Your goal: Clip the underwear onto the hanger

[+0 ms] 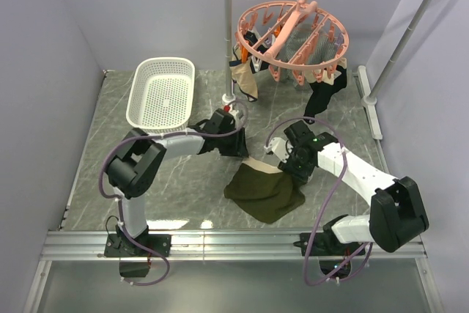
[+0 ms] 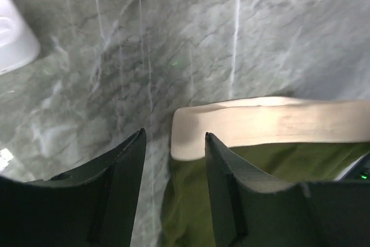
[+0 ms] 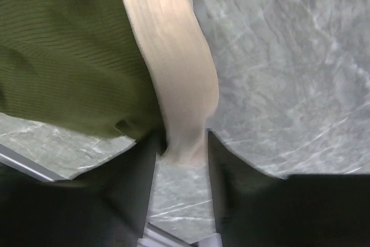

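I will pull the beige waistband straight with my left gripper alone, as it bows beside its bunched end, before my left gripper takes its corner (image 2: 188, 134) again to lift it.
The olive-green underwear (image 1: 265, 190) lies flat on the marble table, its beige waistband (image 1: 261, 163) on the far side. My left gripper (image 1: 240, 146) is open at the waistband's left end. In the left wrist view the gripper (image 2: 173, 143) straddles the waistband's corner (image 2: 260, 122) and the left finger stands clear of it. My right gripper (image 1: 292, 168) is at the waistband's right end. In the right wrist view the gripper (image 3: 182, 143) is opening around the bunched waistband end (image 3: 173, 56). The salmon-pink hanger (image 1: 293, 34) hangs from the rail at the back.
A white basket (image 1: 163, 93) stands at the back left; the rail stand's white foot shows in the left wrist view (image 2: 11, 39). The grey rail stand (image 1: 229, 34) rises at the back. A tan garment (image 1: 244, 78) and a black garment (image 1: 322, 97) hang from the hanger.
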Robot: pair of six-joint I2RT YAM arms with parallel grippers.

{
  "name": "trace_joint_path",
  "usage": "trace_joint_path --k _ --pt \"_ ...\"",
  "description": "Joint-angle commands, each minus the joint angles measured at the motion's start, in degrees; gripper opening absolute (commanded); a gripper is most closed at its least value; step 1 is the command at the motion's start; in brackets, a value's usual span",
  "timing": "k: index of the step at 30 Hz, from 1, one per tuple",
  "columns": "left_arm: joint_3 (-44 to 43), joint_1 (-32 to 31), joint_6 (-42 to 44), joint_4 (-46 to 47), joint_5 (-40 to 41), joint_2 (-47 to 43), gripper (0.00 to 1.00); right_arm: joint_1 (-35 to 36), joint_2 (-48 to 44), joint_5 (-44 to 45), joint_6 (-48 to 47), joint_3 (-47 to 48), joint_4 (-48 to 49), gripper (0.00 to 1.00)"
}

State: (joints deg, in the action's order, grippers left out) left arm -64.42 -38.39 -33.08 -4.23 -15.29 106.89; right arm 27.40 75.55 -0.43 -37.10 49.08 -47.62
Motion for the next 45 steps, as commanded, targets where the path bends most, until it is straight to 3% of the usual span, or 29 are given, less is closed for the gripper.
trace_joint_path --k 1,2,5,8,12,15,23,27,31,35,41,45 --pt "-2.99 -2.21 0.91 -1.22 1.93 1.47 0.5 -2.34 -1.36 0.6 -0.69 1.98 -1.16 0.49" --pt "-3.08 -2.82 0.91 -1.22 2.28 1.65 0.5 -2.78 -1.89 0.6 -0.6 2.25 -1.34 0.57" --pt "-3.6 -3.62 0.74 -1.31 2.63 2.53 0.48 -5.32 -4.17 -2.03 -0.52 4.18 -3.62 0.64" --pt "-4.22 -3.71 0.3 -2.1 2.9 3.85 0.4 -7.61 -6.9 -4.93 0.18 6.02 -6.52 0.65" --pt "-5.36 -3.18 0.39 -3.94 4.39 4.21 0.1 -15.77 -7.88 -10.71 1.5 5.42 -10.21 0.61" --pt "-4.75 -1.69 0.91 -4.47 5.79 2.62 0.0 -20.44 -6.47 -12.49 3.08 3.22 -10.22 0.55" --pt "0.08 1.83 -0.14 -3.51 4.48 -0.89 0.0 -24.41 3.01 -13.11 10.63 4.52 -5.56 0.52" --pt "0.44 1.83 -1.37 -2.8 2.98 -0.81 0.0 -25.9 12.14 -21.62 16.7 14.44 -10.48 0.55" --pt "0.53 2.35 -1.98 -2.63 1.85 -0.98 0.02 -26.25 13.75 -26.11 26.17 12.1 -5.49 0.57" --pt "1.4 3.32 -2.6 -2.54 1.4 -2.47 0.16 -26.43 13.57 -24.98 31.56 7.27 2.59 0.57" --pt "1.67 4.03 -1.37 -2.8 1.14 -5.02 0.37 -27.13 13.13 -22.25 35.69 4.01 5.07 0.56" --pt "1.14 4.03 -1.2 -3.06 1.23 -4.42 0.41 -28.53 14.36 -22.42 37.01 4.71 5.69 0.55"
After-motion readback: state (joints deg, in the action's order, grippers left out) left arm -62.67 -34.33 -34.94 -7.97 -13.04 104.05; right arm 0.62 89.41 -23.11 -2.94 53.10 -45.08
